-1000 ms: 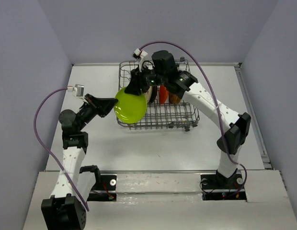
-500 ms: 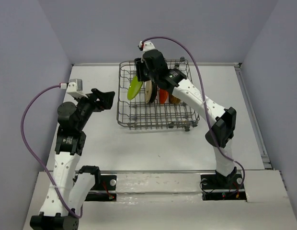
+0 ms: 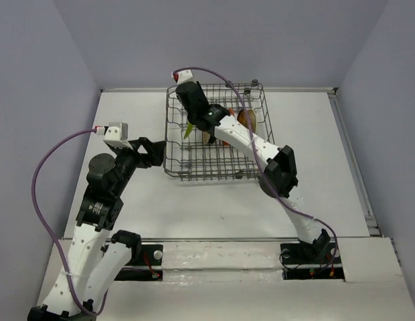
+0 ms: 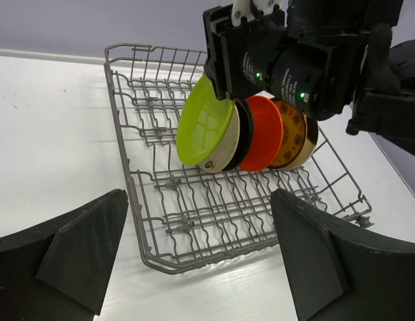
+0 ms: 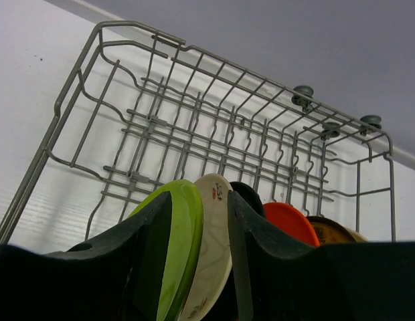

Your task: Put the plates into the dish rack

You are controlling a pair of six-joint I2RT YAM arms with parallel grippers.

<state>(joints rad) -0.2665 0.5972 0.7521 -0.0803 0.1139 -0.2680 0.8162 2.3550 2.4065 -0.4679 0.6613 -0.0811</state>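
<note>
Next, my right gripper sets the lime green plate into the dish rack slot [image 3: 193, 126] just beside the cream plate and lets go of it there.
The grey wire dish rack [image 3: 214, 177] [image 4: 213, 260] [image 5: 77, 67] sits at the table's far middle. A row of plates stands on edge in it: lime green [image 4: 202, 127] [image 5: 177, 247] [image 3: 188, 129], cream [image 4: 227, 148] [image 5: 211, 254], black [image 4: 245, 134], orange-red [image 4: 264, 134] [image 5: 288, 221], brown with yellow pattern [image 4: 289, 134] and beige [image 4: 308, 142]. My right gripper [image 3: 192, 120] [image 4: 224, 90] [image 5: 197, 200] reaches down from above, shut on the lime green plate's top rim; the cream plate leans right beside it. My left gripper [image 3: 152, 152] [image 4: 197, 247] hovers open at the rack's near left corner, holding nothing.
The white table [image 3: 127, 120] is boxed in by grey walls on three sides. The right arm's forearm [image 3: 251, 144] stretches diagonally over the rack. Small wheels [image 5: 302, 93] sit on the rack's far rim. A purple cable [image 3: 47, 167] loops off the left wrist.
My left gripper let go of the lime green plate, opened wide and drew back left. The right arm carried the plate over the rack and stood it at the left end of the row.
</note>
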